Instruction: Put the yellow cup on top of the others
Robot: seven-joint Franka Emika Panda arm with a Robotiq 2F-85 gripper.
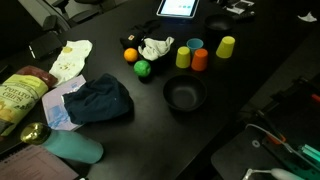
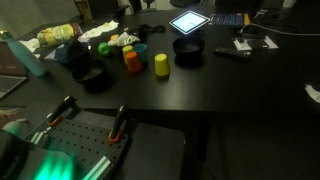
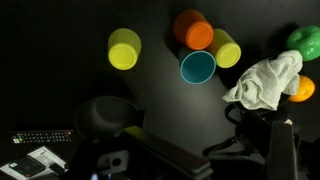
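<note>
The robot's gripper needs to close on the top of the yellow cup (image 1: pixel 227 42) (image 3: pixel 122 56) that stands by itself, away from the orange-red cup and its close neighbours.
The yellow cup (image 1: pixel 226 47) stands alone on the black table, apart from the others; it also shows in an exterior view (image 2: pixel 161 65) and in the wrist view (image 3: pixel 124 48). The others stand close together: a teal cup (image 1: pixel 195 45) (image 3: pixel 197 67), an orange-red cup (image 1: pixel 200 60) (image 2: pixel 132 62) (image 3: pixel 194 30) and a second yellow cup (image 1: pixel 183 57) (image 3: pixel 225 48). Only the teal cup stands mouth up; the others stand upside down. My gripper (image 3: pixel 215 160) shows only in the wrist view, dark at the bottom edge, high above the table, its fingers apart and empty.
A black bowl (image 1: pixel 185 95) (image 3: pixel 105 115) sits near the cups. A white cloth (image 1: pixel 155 47) (image 3: pixel 265 80), a green ball (image 1: pixel 142 69) and an orange ball (image 1: pixel 130 55) lie beside the group. A tablet (image 1: pixel 180 8), a dark cloth (image 1: pixel 100 100) and a snack bag (image 1: pixel 15 95) lie farther off.
</note>
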